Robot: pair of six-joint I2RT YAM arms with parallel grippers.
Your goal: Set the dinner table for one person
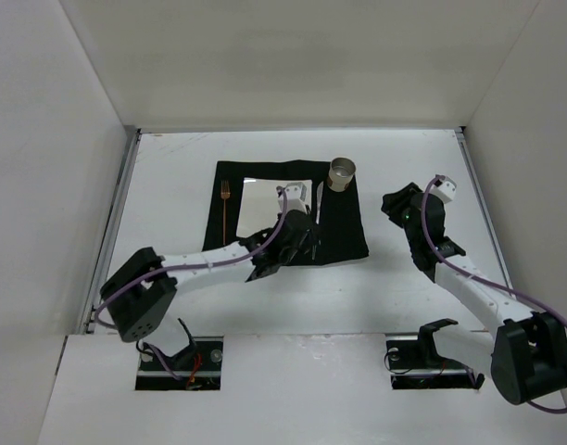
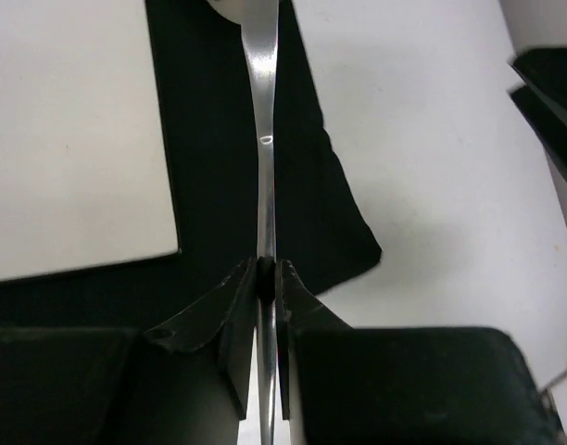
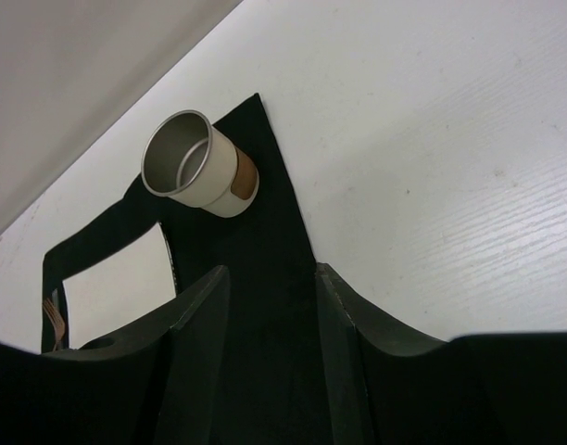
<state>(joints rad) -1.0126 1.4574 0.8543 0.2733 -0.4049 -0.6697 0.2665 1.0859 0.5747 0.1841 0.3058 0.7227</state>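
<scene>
My left gripper needs to put the silver knife down on the black mat (image 1: pixel 327 213) (image 2: pixel 222 113) next to the plate, with the blade toward the cup.
The white dinner table (image 1: pixel 172 167) carries a black mat (image 1: pixel 344 232) with a square white plate (image 1: pixel 265 195) on it. A copper fork (image 1: pixel 225 209) lies on the mat left of the plate. A metal-lined cup (image 1: pixel 342 172) stands at the mat's far right corner. My left gripper (image 1: pixel 311 243) is shut on the handle of a silver knife (image 2: pixel 263 139), which is held up above the mat (image 2: pixel 209 139) right of the plate (image 2: pixel 70 139). My right gripper (image 1: pixel 395 206) is open and empty, off the mat's right edge. Its view shows the cup (image 3: pixel 195 167) beyond its fingers (image 3: pixel 205 297).
Thin metal rails run along the table's side edges (image 1: pixel 124 185). White walls close in the left, far and right sides. Bare table (image 3: pixel 432 139) lies right of the mat (image 3: pixel 265 213). The left arm crosses the mat's near edge.
</scene>
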